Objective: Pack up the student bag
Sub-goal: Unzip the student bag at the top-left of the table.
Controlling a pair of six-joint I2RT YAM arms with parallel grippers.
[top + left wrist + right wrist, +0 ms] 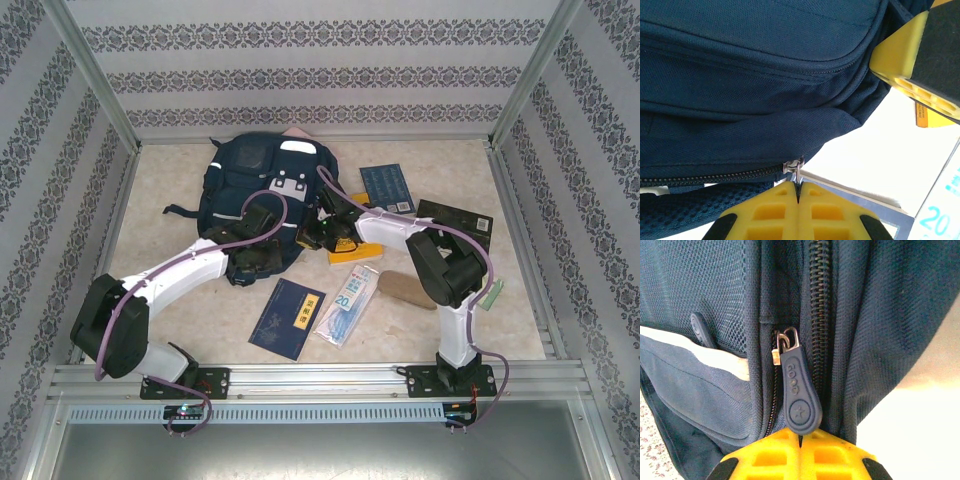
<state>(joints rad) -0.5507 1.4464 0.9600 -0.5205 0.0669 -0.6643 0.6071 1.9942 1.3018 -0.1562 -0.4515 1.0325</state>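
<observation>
My right gripper sits at a second zip's rubber pull, so it should take the bag's side fabric (pixel 875 352) and steady the bag while my left gripper unzips.
The student bag (pixel 250 185), a navy backpack, lies at the back middle of the table, and both arms reach to its near edge. My left gripper (pixel 798 189) is shut on the thin metal zipper tab (pixel 798 175) at the end of a closed zip along the bag's (pixel 755 75) lower seam. My right gripper (pixel 800 439) is shut at the lower tip of a navy rubber zipper pull (pixel 799 400), which hangs from a slider beside a second zip on the bag (pixel 880 315). One yellow finger of the right gripper (pixel 910 65) shows against the bag in the left wrist view.
In front of the bag lie a navy notebook (pixel 290 318), a clear pack marked 20 (pixel 350 303), a brown flat case (pixel 405 290) and a yellow-orange item (pixel 352 252). A blue book (pixel 388 186) and a black book (pixel 455 220) lie to the right. Patterned walls enclose the table.
</observation>
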